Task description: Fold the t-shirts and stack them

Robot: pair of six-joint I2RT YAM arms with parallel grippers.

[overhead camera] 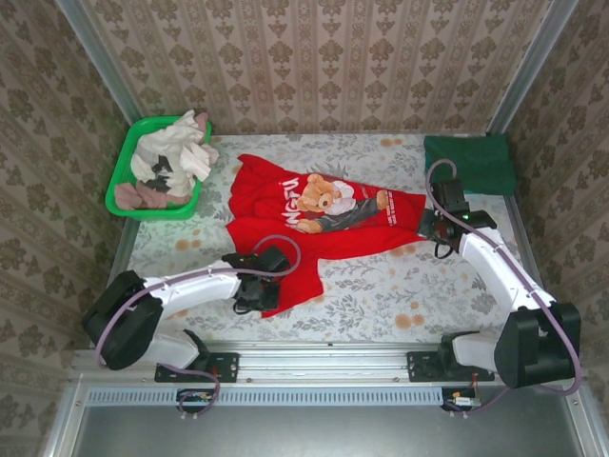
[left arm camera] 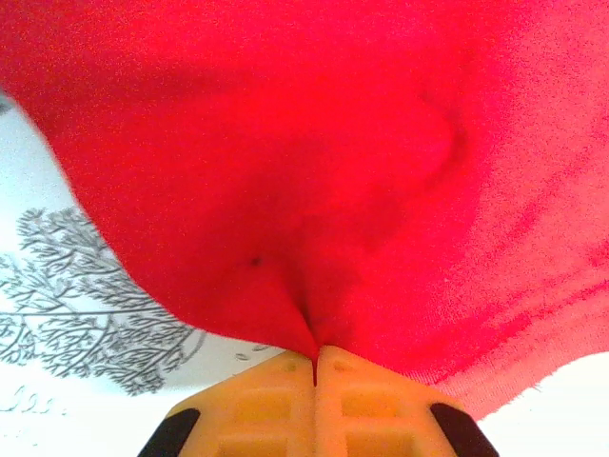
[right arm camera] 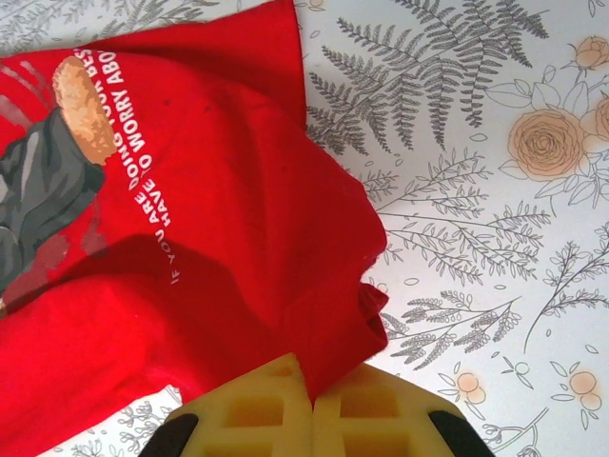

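I will let go of the red t-shirt's lettered end with my right gripper on the bare tablecloth (overhead camera: 450, 289) beside the near orange flowers.
A bright red t-shirt (overhead camera: 314, 224) with a teddy-bear print lies spread and crumpled across the middle of the table. My left gripper (overhead camera: 255, 286) is shut on its near left edge; in the left wrist view the red cloth (left arm camera: 314, 190) is pinched between the yellow jaws (left arm camera: 315, 367). My right gripper (overhead camera: 433, 227) is shut on the shirt's right end, where the red fabric (right arm camera: 238, 238) with white lettering bunches into the closed jaws (right arm camera: 311, 392). A dark green t-shirt (overhead camera: 471, 162) lies folded flat at the far right corner.
A green basket (overhead camera: 122, 171) holding several pale and brown cloths stands at the far left. The floral tablecloth (overhead camera: 409, 286) covers the table. Patterned walls close in the back and both sides.
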